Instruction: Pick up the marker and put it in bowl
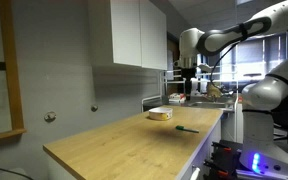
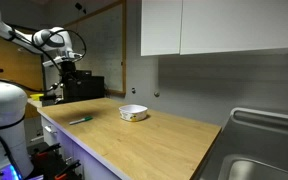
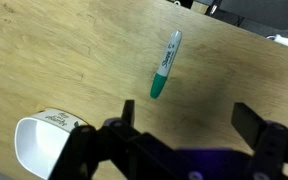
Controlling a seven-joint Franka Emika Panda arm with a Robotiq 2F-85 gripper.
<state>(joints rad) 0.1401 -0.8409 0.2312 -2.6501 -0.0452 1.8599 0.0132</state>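
Observation:
The marker's green cap (image 1: pixel 181 128) (image 3: pixel 159 84), the end nearer the bowl, is next, and my gripper needs to go down to it and close there.
The marker (image 3: pixel 165 65), a thin dark-green pen, lies flat on the wooden countertop; it also shows in both exterior views (image 1: pixel 187 128) (image 2: pixel 80 120). The bowl (image 3: pixel 39 142), cream-white and shallow, stands on the counter at the lower left of the wrist view, and in both exterior views (image 1: pixel 160 114) (image 2: pixel 133 113). My gripper (image 3: pixel 189 115) hangs well above the counter, open and empty, with the marker lying ahead of its fingers. It shows high above the counter's end in both exterior views (image 1: pixel 190 82) (image 2: pixel 64 73).
The wooden countertop (image 1: pixel 124 140) runs along a grey wall with white cabinets (image 2: pixel 204 25) above. A steel sink (image 2: pixel 259 150) sits at one end. Dark equipment (image 2: pixel 82 87) stands at the other end, near the arm.

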